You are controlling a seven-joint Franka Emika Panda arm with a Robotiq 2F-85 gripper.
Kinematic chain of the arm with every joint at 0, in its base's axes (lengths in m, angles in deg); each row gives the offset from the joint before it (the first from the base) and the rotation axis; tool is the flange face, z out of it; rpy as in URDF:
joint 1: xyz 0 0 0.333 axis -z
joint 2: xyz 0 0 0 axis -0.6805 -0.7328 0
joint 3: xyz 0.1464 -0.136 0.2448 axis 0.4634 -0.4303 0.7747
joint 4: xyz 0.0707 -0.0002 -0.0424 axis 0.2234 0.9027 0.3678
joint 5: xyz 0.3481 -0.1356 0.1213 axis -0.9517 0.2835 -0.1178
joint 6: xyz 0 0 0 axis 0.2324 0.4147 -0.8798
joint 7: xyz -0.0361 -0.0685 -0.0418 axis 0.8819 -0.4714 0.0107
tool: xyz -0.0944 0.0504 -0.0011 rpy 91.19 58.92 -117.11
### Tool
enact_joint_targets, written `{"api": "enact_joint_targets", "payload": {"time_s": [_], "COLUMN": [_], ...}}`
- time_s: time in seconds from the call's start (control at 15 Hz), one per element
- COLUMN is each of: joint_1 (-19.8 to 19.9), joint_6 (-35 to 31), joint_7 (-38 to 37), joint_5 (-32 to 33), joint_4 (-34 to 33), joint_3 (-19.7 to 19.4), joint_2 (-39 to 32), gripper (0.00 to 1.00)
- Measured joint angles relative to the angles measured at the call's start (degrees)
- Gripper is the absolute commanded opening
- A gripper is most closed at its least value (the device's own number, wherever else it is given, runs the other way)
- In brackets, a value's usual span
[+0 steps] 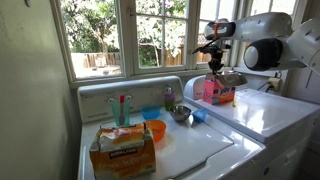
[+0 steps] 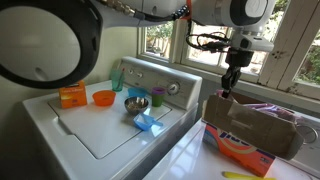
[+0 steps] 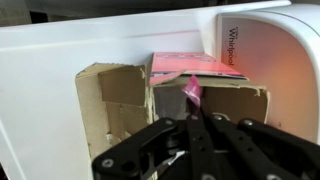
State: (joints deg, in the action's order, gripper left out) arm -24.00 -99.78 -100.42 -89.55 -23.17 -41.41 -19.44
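The pink packet (image 2: pixel 262 106) is pinched by its end corner in my gripper over the box, so next I will rise a little with it, then open and leave it in the box.
My gripper (image 3: pixel 194 108) hangs over an open cardboard box (image 3: pixel 110 105) on the white dryer top (image 3: pixel 60 70). Its two black fingers are shut together on the pink edge of a clear plastic bag (image 3: pixel 191 90), which sticks up between the tips. More pink packaging (image 3: pixel 190 66) lies inside the box. In both exterior views the gripper (image 1: pixel 214 64) (image 2: pixel 227 86) points straight down, just above the box (image 1: pixel 222 90) (image 2: pixel 255 128). From these views the packet in the jaws is too small to make out.
On the neighbouring washer (image 1: pixel 190 155) stand an orange carton (image 1: pixel 122 148), an orange bowl (image 1: pixel 155 130), a metal bowl (image 1: pixel 180 113), a blue item (image 2: pixel 148 122) and a teal cup (image 2: pixel 117 78). Windows (image 1: pixel 100 35) lie behind. A large part of my arm (image 2: pixel 40 40) blocks the near corner.
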Motion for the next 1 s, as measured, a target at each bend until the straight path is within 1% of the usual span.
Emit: {"api": "enact_joint_targets", "payload": {"time_s": [0.13, 0.27, 0.6, 0.8, 0.87, 0.93, 1.0], "joint_1": [0.0, -0.1, -1.1, -1.9, -2.1, -2.1, -2.2], "joint_6": [-0.3, -2.0, -11.1, -13.6, -13.7, -13.0, -11.7], "joint_7": [-0.1, 0.0, 1.7, 2.4, 2.5, 2.8, 3.4], "joint_5": [0.0, 0.0, 0.0, 0.0, 0.0, 0.0, 0.0], "joint_4": [-0.1, -0.2, -0.5, -0.5, -0.5, -0.5, -0.4], "joint_3": [0.0, 0.0, 0.4, 1.1, 1.4, 1.8, 2.3], "joint_2": [0.1, 0.7, 2.7, 3.6, 3.8, 4.1, 4.4], "gripper": [0.01, 0.01, 0.01, 0.01, 0.10, 0.30, 0.36]}}
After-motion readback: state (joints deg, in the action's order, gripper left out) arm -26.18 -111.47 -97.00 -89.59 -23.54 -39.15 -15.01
